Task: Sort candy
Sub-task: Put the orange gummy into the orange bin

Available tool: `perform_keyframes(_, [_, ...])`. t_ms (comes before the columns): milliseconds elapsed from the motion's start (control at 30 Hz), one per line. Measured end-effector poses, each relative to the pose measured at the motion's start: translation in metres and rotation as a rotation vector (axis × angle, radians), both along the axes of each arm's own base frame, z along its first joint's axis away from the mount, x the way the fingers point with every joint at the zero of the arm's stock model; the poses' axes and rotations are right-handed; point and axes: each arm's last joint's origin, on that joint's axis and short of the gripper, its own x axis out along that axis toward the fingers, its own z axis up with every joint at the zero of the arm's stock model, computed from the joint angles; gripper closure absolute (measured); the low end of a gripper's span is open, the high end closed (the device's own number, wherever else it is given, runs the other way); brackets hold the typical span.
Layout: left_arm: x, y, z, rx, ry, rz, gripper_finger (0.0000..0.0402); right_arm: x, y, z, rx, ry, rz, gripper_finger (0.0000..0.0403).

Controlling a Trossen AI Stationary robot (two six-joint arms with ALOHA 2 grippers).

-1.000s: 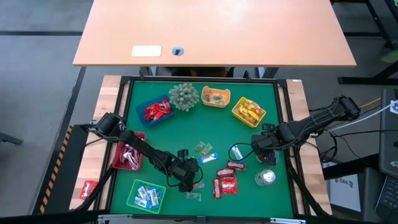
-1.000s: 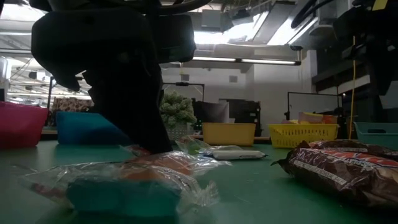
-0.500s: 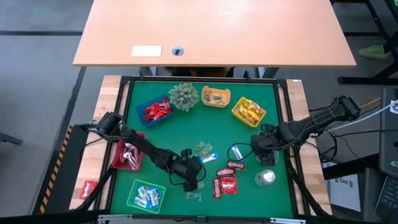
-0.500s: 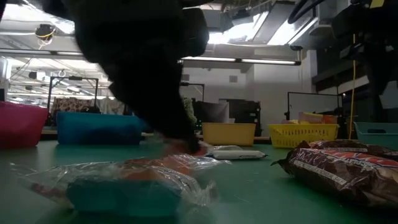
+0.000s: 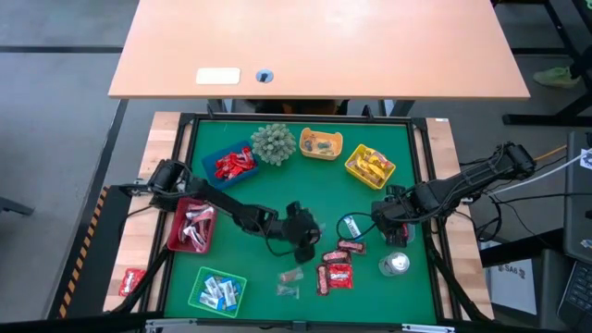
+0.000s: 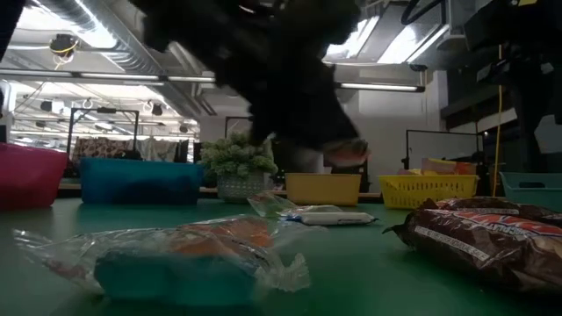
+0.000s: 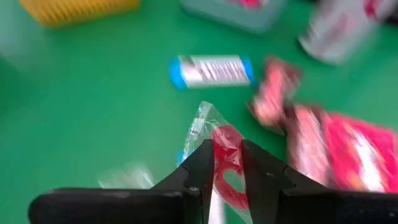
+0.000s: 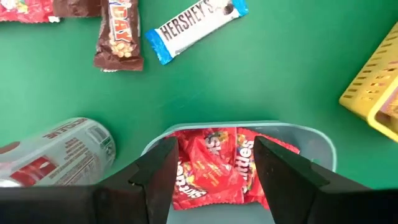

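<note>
Next, I let go of the red candy with my left gripper inside the orange tray (image 5: 322,144) between the spiky plant ball and the yellow tray.
My left gripper (image 7: 228,149) (image 5: 303,233) is over the middle of the green mat, shut on a small red candy in a clear wrapper (image 7: 217,134). Loose candy lies around it: a blue-white bar (image 7: 211,70), red packets (image 7: 348,155) and two clear-wrapped pieces (image 5: 290,277) flat on the mat. At the mat's right side my right gripper (image 8: 214,152) (image 5: 388,215) stands open, pointing down. It is above a pale blue tray (image 8: 311,140) that holds red packets (image 8: 211,168). My left gripper pinches the candy's red middle (image 7: 227,138) between its two fingers. The clear wrapper end (image 7: 202,119) sticks out ahead of the fingertips. The fingers slant down from the table's left. In the low view the candy (image 6: 347,154) is lifted clear of the mat.
Trays ring the mat: blue (image 5: 231,165), orange (image 5: 321,143), yellow (image 5: 370,166), red (image 5: 191,227) and green (image 5: 217,289). A spiky plant ball (image 5: 273,143) stands at the far side. A silver can (image 5: 396,265) stands near the right gripper, and a clear-wrapped candy (image 6: 176,259) is close to the low camera.
My left gripper has risen off the mat and swung toward the far and right edges, tipping up more level. The clear-wrapped red candy has come up with it. The right arm has kept still.
</note>
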Motion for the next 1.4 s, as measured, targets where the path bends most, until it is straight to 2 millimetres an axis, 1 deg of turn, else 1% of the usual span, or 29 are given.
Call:
perform_keyframes(133, [0.014, 0.038, 0.009, 0.101, -0.086, 0.041, 0.0337, 0.000, -0.001, 0.000, -0.034, -0.015, -0.003, 0.0193])
perform_keyframes(333, [0.025, 0.111, 0.021, 0.211, -0.181, 0.159, 0.0337, 0.001, -0.002, 0.000, -0.059, -0.026, -0.007, 0.0193])
perform_keyframes(433, [0.024, 0.148, 0.024, 0.232, -0.200, 0.241, 0.0337, 0.001, -0.002, 0.000, -0.059, -0.026, -0.007, 0.0193])
perform_keyframes(567, [0.016, 0.193, 0.024, 0.242, -0.192, 0.348, 0.0337, 0.002, -0.001, 0.000, -0.054, -0.037, -0.008, 0.0193])
perform_keyframes(667, [0.010, 0.220, 0.025, 0.236, -0.193, 0.417, 0.0337, 0.005, 0.000, 0.001, -0.039, -0.071, -0.010, 0.0193])
perform_keyframes(733, [0.006, 0.234, 0.025, 0.221, -0.200, 0.428, 0.0337, 0.007, 0.001, 0.001, -0.028, -0.096, -0.011, 0.0193])
perform_keyframes(833, [0.000, 0.251, 0.025, 0.209, -0.202, 0.440, 0.0337, 0.011, 0.003, 0.003, -0.013, -0.137, 0.001, 0.0194])
perform_keyframes(933, [-0.003, 0.260, 0.025, 0.187, -0.212, 0.475, 0.0337, 0.015, 0.004, 0.004, -0.001, -0.174, 0.019, 0.0194])
perform_keyframes(1133, [-0.004, 0.263, 0.025, 0.174, -0.218, 0.486, 0.0337, 0.019, 0.006, 0.005, 0.018, -0.226, 0.030, 0.0194])
perform_keyframes(1400, [-0.004, 0.263, 0.025, 0.174, -0.217, 0.486, 0.0335, 0.021, 0.007, 0.006, 0.023, -0.238, 0.029, 0.0194])
